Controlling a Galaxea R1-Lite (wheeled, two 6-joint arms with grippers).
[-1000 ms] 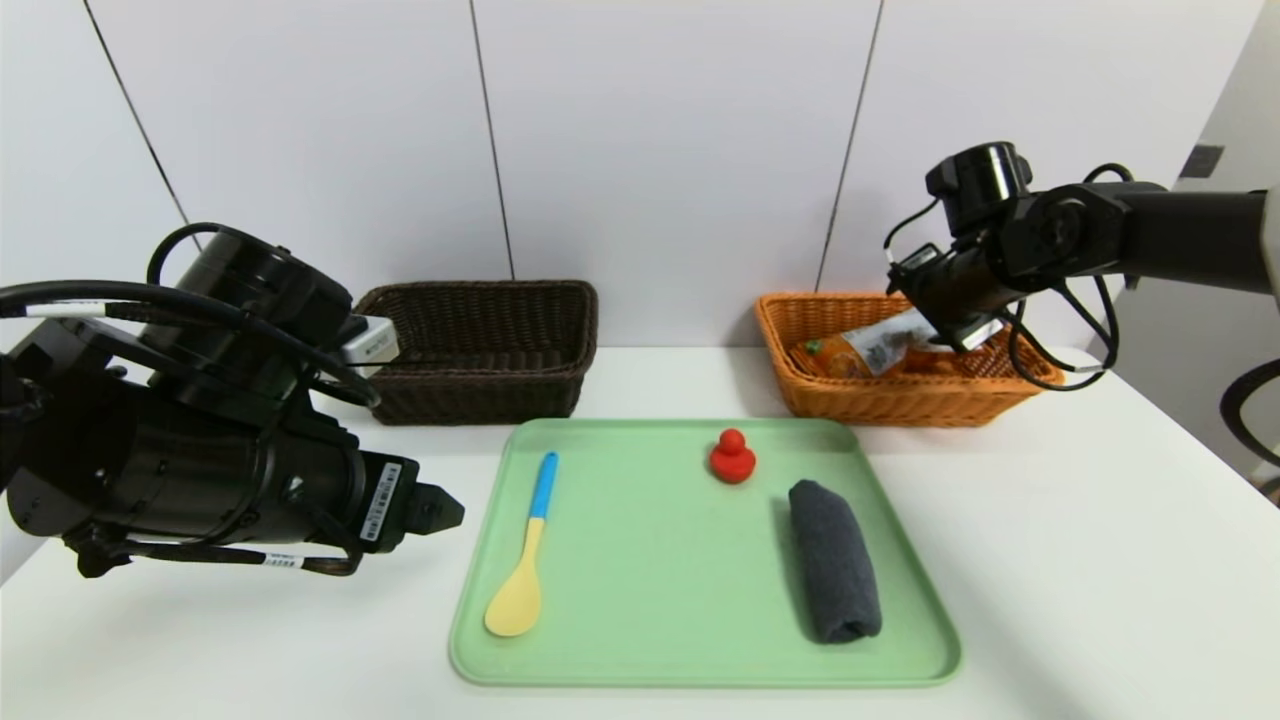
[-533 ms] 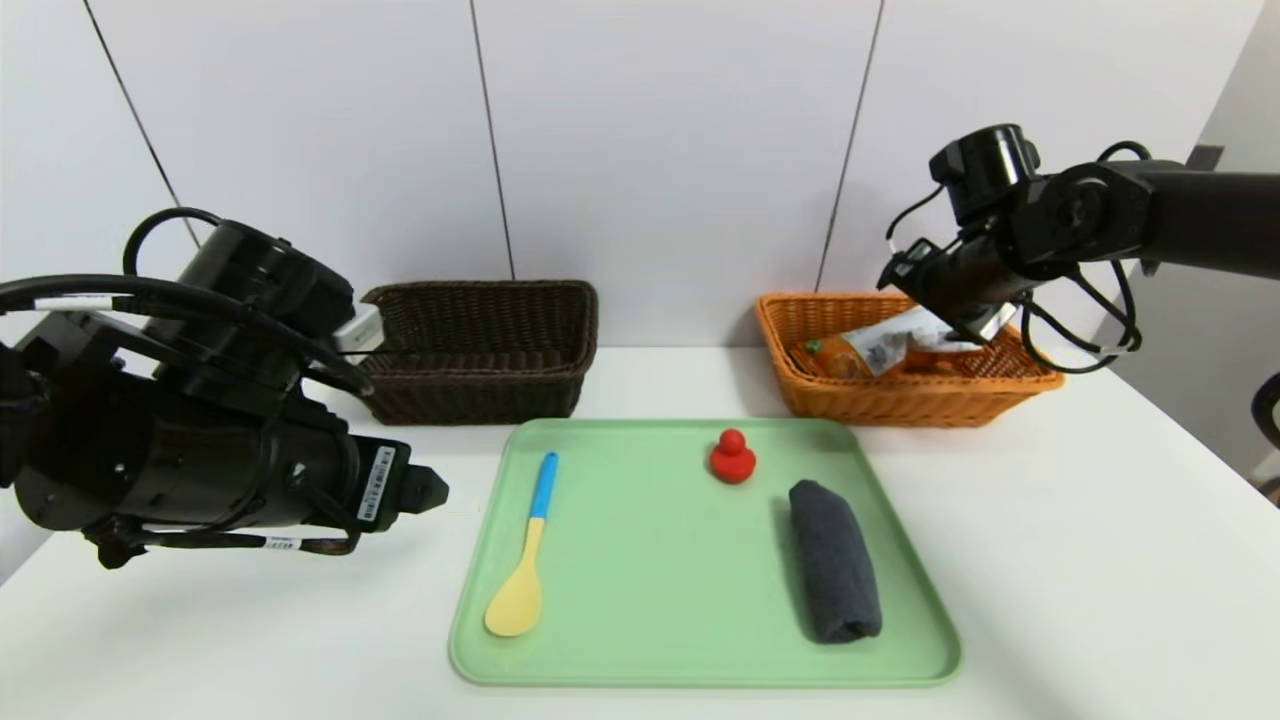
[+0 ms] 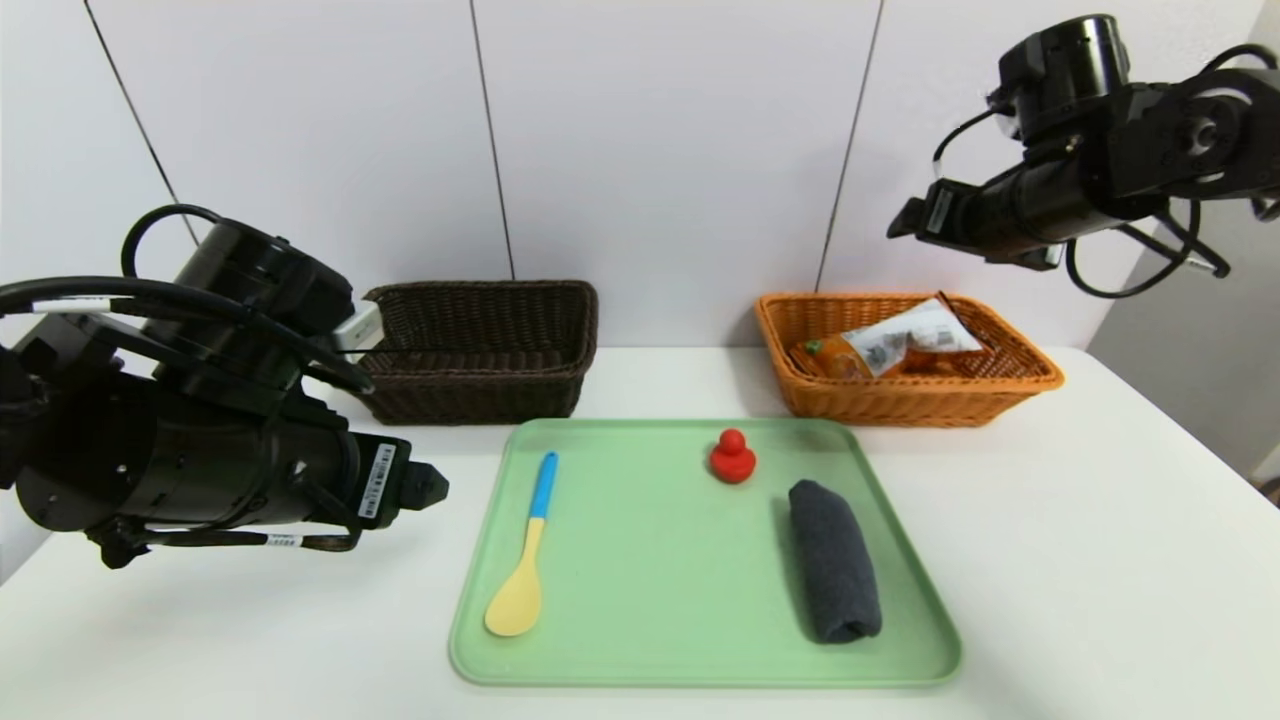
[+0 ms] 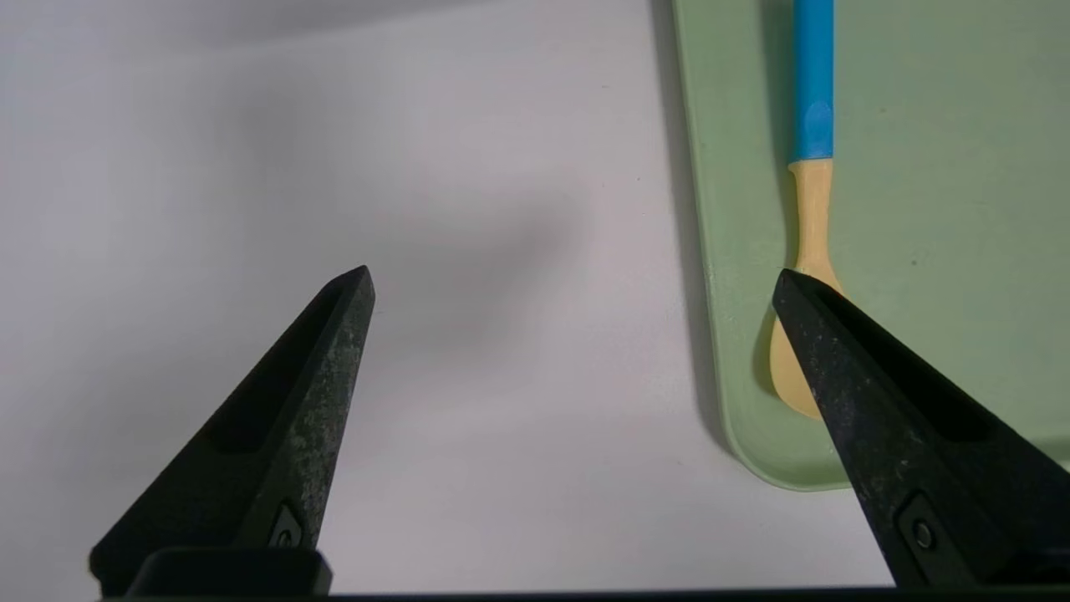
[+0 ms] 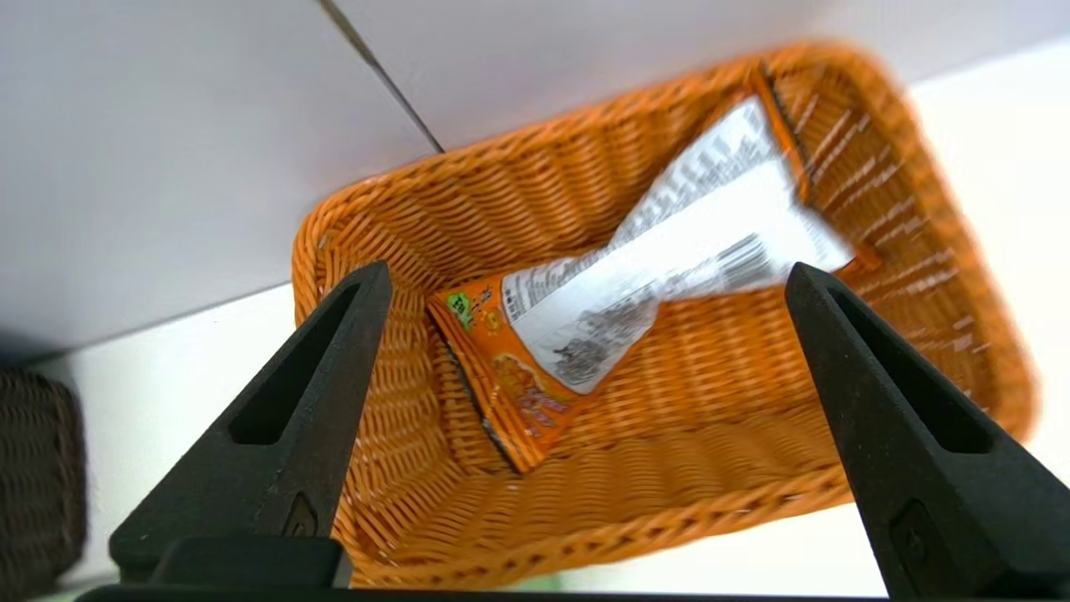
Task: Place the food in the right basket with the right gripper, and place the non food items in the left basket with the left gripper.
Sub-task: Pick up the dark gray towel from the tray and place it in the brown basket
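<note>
My right gripper is going to close across the middle (image 3: 830,557) of the rolled dark grey cloth on the green tray.
An orange and white food packet (image 3: 885,345) (image 5: 635,293) lies loose in the orange right basket (image 3: 905,400) (image 5: 669,510). My right gripper (image 3: 905,222) (image 5: 585,276) hangs open well above that basket, holding nothing. On the green tray (image 3: 690,600) lie a yellow spoon with a blue handle (image 3: 528,550) (image 4: 809,209), a red toy duck (image 3: 732,457) and a rolled dark grey cloth (image 3: 835,575). The dark brown left basket (image 3: 480,350) stands at the back left. My left gripper (image 3: 430,485) (image 4: 573,280) is open over bare table just left of the tray (image 4: 919,209), beside the spoon's bowl.
The white table (image 3: 1080,560) stretches to the right of the tray. A white wall with dark seams (image 3: 490,140) stands right behind both baskets. A small white box (image 3: 362,330) sits on my left arm beside the brown basket.
My right gripper has opened, let the food packet drop into the orange basket, and risen up and to the right. The left arm has shifted slightly left.
</note>
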